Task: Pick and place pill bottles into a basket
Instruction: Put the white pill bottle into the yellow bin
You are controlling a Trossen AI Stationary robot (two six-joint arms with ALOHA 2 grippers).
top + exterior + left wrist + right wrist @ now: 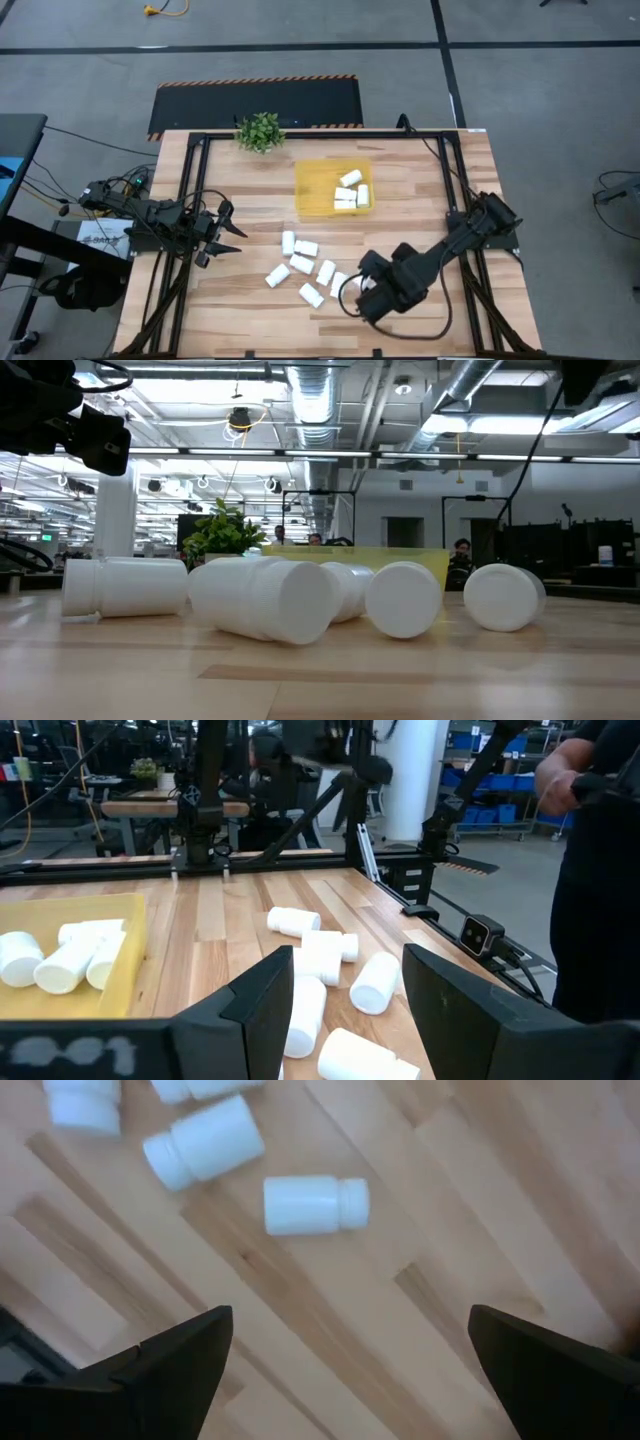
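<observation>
The white pill bottle at the end of the cluster nearest my right arm should be gripped next by my right gripper, closing on the cap and bottom [364, 283] [316, 1205].
Several white pill bottles lie on their sides on the wooden table, in a loose cluster [305, 268] near the middle front; they also show in the low view [265, 598]. The yellow basket [318, 190] stands beyond them and holds four bottles [350, 192]. My right gripper [358, 297] hovers open over the cluster's right end, pointing down; one bottle [315, 1204] lies on the wood ahead of its fingers [180, 1360]. My left gripper [228, 231] is open and empty at the table's left, pointing toward the cluster [325, 960] and the basket [115, 955].
A small green potted plant [260, 131] stands at the table's far edge, left of the basket. Black frame rails [190, 190] run along the table's left, right and far sides. A person [595, 870] stands beyond the table's front side.
</observation>
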